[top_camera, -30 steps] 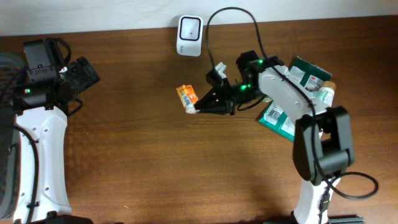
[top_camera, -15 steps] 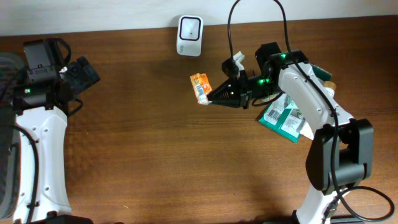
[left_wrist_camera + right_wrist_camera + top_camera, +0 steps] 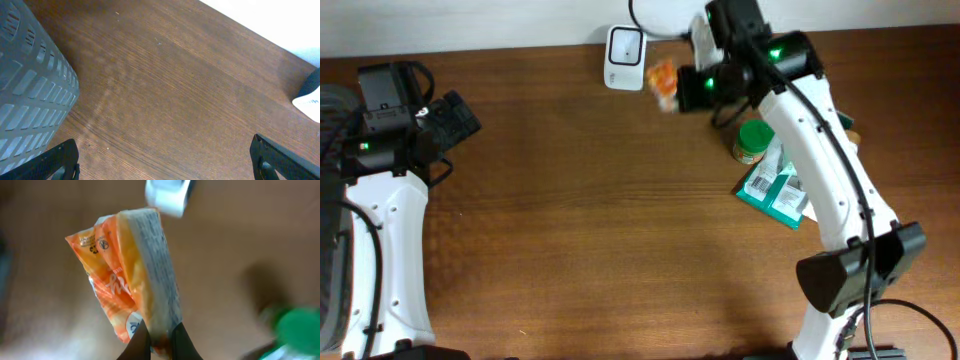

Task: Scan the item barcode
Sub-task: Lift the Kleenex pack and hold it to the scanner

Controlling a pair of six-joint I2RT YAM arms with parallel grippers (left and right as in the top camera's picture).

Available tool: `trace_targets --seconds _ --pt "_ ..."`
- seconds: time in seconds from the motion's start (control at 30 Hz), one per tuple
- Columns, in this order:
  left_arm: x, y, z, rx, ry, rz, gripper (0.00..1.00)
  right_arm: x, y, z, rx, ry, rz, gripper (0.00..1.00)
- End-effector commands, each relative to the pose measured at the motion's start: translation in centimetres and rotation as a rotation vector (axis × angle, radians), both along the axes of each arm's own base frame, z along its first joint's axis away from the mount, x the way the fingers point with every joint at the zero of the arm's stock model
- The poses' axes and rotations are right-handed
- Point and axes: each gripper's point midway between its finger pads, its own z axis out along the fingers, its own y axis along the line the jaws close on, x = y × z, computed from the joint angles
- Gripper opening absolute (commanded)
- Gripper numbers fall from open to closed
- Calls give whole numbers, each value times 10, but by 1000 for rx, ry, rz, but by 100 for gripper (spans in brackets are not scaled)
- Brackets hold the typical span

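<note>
My right gripper should set the orange snack packet down on the green packet (image 3: 779,160), next to the green-lidded jar.
An orange snack packet (image 3: 663,80) hangs in the air just right of the white barcode scanner (image 3: 625,45) at the table's far edge. My right gripper (image 3: 682,86) is shut on the packet's end. In the right wrist view the packet (image 3: 125,280) stands up from my closed right gripper (image 3: 160,337), sharp, with the scanner (image 3: 167,195) above it. My left gripper (image 3: 460,118) rests at the far left, away from the packet. In the left wrist view the left gripper (image 3: 165,165) is open over bare wood, its fingers (image 3: 55,162) wide apart.
A green-lidded jar (image 3: 752,142) and a green packet (image 3: 775,190) lie under the right arm at the right. The jar's green lid (image 3: 295,325) shows blurred in the right wrist view. A grey slotted basket (image 3: 30,95) stands by the left gripper.
The right arm has lifted the orange packet up and back toward the scanner, uncovering the green-lidded jar. The left arm has not moved.
</note>
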Motion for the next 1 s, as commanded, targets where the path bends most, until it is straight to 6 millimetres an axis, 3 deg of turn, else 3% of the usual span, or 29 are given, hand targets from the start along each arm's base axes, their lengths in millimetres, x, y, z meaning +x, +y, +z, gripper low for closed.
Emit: trace_targets --seconds 0.0,0.07,0.13,0.27,0.43,0.53,0.67,0.83,0.97 --pt "0 -1 12 8 -30 -9 99 51 -12 37 -277 -326 -128 4" --pt "0 -1 12 8 -30 -9 99 78 -1 59 -359 -503 -137 4" --pt "0 -1 12 8 -30 -9 99 103 21 63 -451 -634 -68 4" --pt "0 -1 12 8 -30 -9 99 154 55 14 -629 -754 68 4" --pt "0 -1 12 8 -30 -9 99 192 71 -55 -880 -811 259 4" --pt "0 -1 12 8 -30 -9 99 197 74 -73 -910 -813 285 4" --pt "0 -1 12 8 -30 -9 99 197 74 -81 -914 -796 298 4" --pt "0 -1 12 8 -30 -9 99 195 73 -117 -949 -728 369 4" --pt "0 -1 12 8 -30 -9 99 195 71 -121 -960 -717 364 4"
